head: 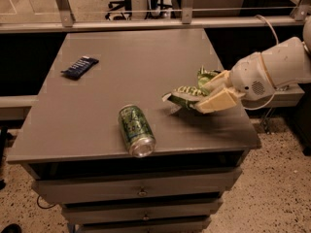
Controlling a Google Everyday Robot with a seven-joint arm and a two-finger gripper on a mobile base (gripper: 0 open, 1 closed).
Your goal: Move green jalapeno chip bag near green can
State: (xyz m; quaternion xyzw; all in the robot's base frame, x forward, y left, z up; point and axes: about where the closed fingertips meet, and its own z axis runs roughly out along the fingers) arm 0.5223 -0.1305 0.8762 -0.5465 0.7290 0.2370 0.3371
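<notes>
I will have my gripper release the green jalapeno chip bag on the grey tabletop (181,112), close beside the green can and towards my arm. The bag is now just above the tabletop.
The green jalapeno chip bag (188,92) is crinkled and held in my gripper (206,95), just above the grey tabletop (126,67) at its right side. My gripper's cream fingers (219,101) are shut on the bag's right end. The green can (135,129) lies on its side near the table's front edge, silver top facing forward. The bag's left tip is a short way to the right of the can.
A small dark blue bar wrapper (80,66) lies at the table's left. The table has drawers (141,191) under its front. My white arm (272,69) reaches in from the right. A metal rail (146,23) runs behind the table.
</notes>
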